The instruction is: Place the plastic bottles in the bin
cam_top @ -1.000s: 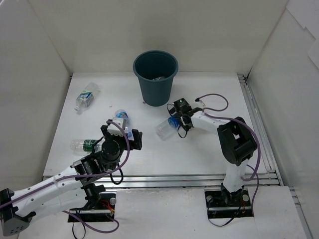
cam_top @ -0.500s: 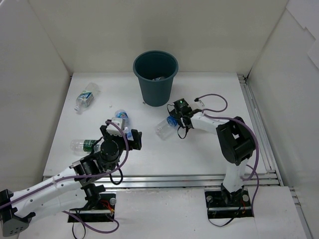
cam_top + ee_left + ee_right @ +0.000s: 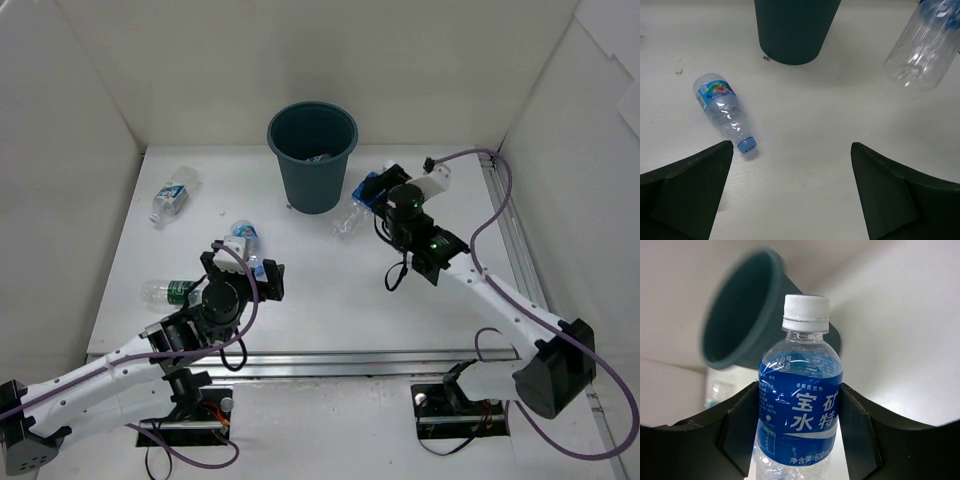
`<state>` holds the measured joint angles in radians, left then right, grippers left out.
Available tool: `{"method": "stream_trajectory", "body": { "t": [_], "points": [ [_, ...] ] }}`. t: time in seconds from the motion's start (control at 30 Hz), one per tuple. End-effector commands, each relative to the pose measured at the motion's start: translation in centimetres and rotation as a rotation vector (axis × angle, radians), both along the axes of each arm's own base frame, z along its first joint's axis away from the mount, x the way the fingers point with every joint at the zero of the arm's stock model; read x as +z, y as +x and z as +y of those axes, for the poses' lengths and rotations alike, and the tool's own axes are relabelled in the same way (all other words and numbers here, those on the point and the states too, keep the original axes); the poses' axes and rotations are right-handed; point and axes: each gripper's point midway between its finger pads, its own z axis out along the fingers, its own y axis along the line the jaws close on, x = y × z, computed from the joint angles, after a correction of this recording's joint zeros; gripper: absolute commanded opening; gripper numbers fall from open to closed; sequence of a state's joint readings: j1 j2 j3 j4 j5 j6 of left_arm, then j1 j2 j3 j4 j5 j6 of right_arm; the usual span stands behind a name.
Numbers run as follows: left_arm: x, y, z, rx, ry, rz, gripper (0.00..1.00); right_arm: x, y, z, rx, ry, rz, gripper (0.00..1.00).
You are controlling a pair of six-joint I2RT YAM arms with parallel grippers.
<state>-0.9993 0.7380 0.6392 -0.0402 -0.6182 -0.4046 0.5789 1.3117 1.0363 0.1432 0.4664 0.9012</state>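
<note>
Next, my left gripper moves to the blue-capped bottle that lies in front of the bin and closes on that bottle's label (image 3: 245,234) (image 3: 719,96).
The dark teal bin (image 3: 312,150) stands at the back middle of the table, with something pale inside. My right gripper (image 3: 374,192) is shut on a clear plastic bottle with a blue label (image 3: 350,220), held in the air just right of the bin. In the right wrist view the bottle (image 3: 800,405) sits between both fingers (image 3: 860,432), white cap towards the bin (image 3: 737,315). My left gripper (image 3: 245,272) is open and holds nothing. A blue-capped bottle (image 3: 722,107) lies just ahead of it. The held bottle (image 3: 925,45) hangs at that view's upper right.
A bottle (image 3: 172,193) lies at the back left near the wall. A green-labelled bottle (image 3: 170,291) lies left of my left wrist. White walls enclose the table on three sides. A metal rail (image 3: 515,250) runs along the right edge.
My right gripper has shut on the blue-labelled bottle and lifted it off the table, up and to the right beside the bin. The left arm has stayed still.
</note>
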Motion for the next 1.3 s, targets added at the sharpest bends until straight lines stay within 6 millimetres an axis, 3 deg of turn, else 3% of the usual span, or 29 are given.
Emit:
{"method": "stream_trajectory", "body": {
  "t": [0.0, 0.07, 0.1, 0.17, 0.2, 0.23, 0.37, 0.43, 0.47, 0.5, 0.6, 0.63, 0.67, 0.7, 0.8, 0.9, 0.93, 0.97, 1.0, 1.03, 1.07, 1.1, 1.13, 1.17, 1.2, 1.23, 1.27],
  "points": [
    [1.7, 0.5, 0.1, 0.024, -0.044, -0.039, 1.0, 11.5, 1.0, -2.2, -0.082, -0.077, -0.33, 0.42],
    [1.5, 0.7, 0.0, 0.028, -0.037, -0.035, 1.0, 15.7, 1.3, -2.2, -0.075, -0.153, -0.443, 0.44],
    [1.5, 0.7, -0.1, 0.029, -0.038, -0.034, 1.0, 19.8, 1.4, -2.0, -0.076, -0.126, -0.541, 0.47],
    [1.6, 0.7, -0.2, 0.027, -0.043, -0.031, 1.0, 21.4, 3.0, -1.1, -0.061, -0.225, -0.58, 0.52],
    [1.4, 0.7, -0.3, 0.022, -0.04, -0.028, 1.0, 25.0, 3.1, -0.7, -0.061, -0.213, -0.66, 0.52],
    [1.6, 0.6, -0.4, 0.015, -0.048, -0.03, 1.0, 24.5, 4.8, 0.3, -0.048, -0.293, -0.658, 0.52],
    [1.7, 0.4, -0.4, 0.005, -0.057, -0.032, 1.0, 27.9, 7.5, 2.4, -0.05, -0.384, -0.793, 0.5],
    [1.9, 0.3, -0.2, 0.007, -0.063, -0.038, 1.0, 27.9, 9.4, 4.4, -0.02, -0.458, -0.829, 0.5],
    [1.9, 0.3, -0.1, 0.007, -0.063, -0.039, 1.0, 29.4, 9.6, 4.6, -0.029, -0.458, -0.862, 0.51],
    [2.0, 0.3, 0.0, 0.008, -0.065, -0.042, 1.0, 27.2, 11.6, 6.2, 0.005, -0.514, -0.841, 0.51],
    [2.0, 0.2, 0.1, 0.009, -0.066, -0.047, 1.0, 25.7, 14.0, 8.5, 0.045, -0.57, -0.851, 0.56],
    [2.0, 0.2, 0.2, 0.011, -0.066, -0.049, 1.0, 25.3, 14.5, 9.1, 0.054, -0.593, -0.853, 0.62],
    [2.0, 0.2, 0.2, 0.01, -0.067, -0.051, 1.0, 26.1, 14.6, 8.9, 0.042, -0.595, -0.87, 0.68],
    [2.0, 0.2, 0.1, 0.004, -0.067, -0.052, 1.0, 24.7, 15.5, 9.6, 0.048, -0.627, -0.851, 0.79],
    [2.1, 0.1, -0.3, -0.011, -0.067, -0.051, 1.0, 24.6, 16.2, 9.8, 0.025, -0.688, -0.848, 0.86],
    [2.1, 0.1, -0.5, -0.025, -0.072, -0.05, 1.0, 24.8, 15.9, 8.9, -0.01, -0.761, -0.828, 0.89],
    [2.2, 0.1, -0.5, -0.024, -0.072, -0.051, 1.0, 24.0, 15.7, 9.2, 0.008, -0.78, -0.816, 0.9],
    [2.1, 0.1, -0.4, -0.022, -0.073, -0.053, 1.0, 25.5, 14.5, 8.7, -0.001, -0.777, -0.833, 0.9],
    [2.0, 0.2, -0.4, -0.015, -0.07, -0.052, 1.0, 25.7, 14.2, 8.1, -0.007, -0.773, -0.83, 0.91],
    [1.9, 0.2, -0.2, -0.005, -0.068, -0.052, 1.0, 24.8, 14.0, 7.7, -0.005, -0.777, -0.802, 0.91],
    [1.8, 0.4, -0.2, 0.002, -0.061, -0.048, 1.0, 26.7, 12.1, 6.8, -0.022, -0.736, -0.822, 0.92],
    [1.6, 0.5, 0.1, 0.027, -0.057, -0.045, 1.0, 27.1, 11.3, 6.2, -0.029, -0.721, -0.819, 0.92],
    [1.6, 0.8, 0.4, 0.047, -0.061, -0.039, 1.0, 25.3, 10.7, 6.3, -0.006, -0.729, -0.782, 0.92],
    [1.6, 0.9, 0.5, 0.064, -0.062, -0.032, 1.0, 27.4, 8.2, 4.7, -0.044, -0.682, -0.793, 0.92],
    [1.6, 1.2, 0.8, 0.102, -0.062, -0.027, 1.0, 27.2, 7.1, 4.2, -0.054, -0.663, -0.772, 0.92],
    [1.1, 1.2, 1.0, 0.117, -0.053, -0.005, 1.0, 24.2, 6.2, 4.2, -0.04, -0.676, -0.686, 0.92],
    [0.8, 1.6, 1.2, 0.144, -0.037, 0.01, 1.0, 25.7, 3.4, 2.6, -0.052, -0.612, -0.691, 0.92]
  ]
}}
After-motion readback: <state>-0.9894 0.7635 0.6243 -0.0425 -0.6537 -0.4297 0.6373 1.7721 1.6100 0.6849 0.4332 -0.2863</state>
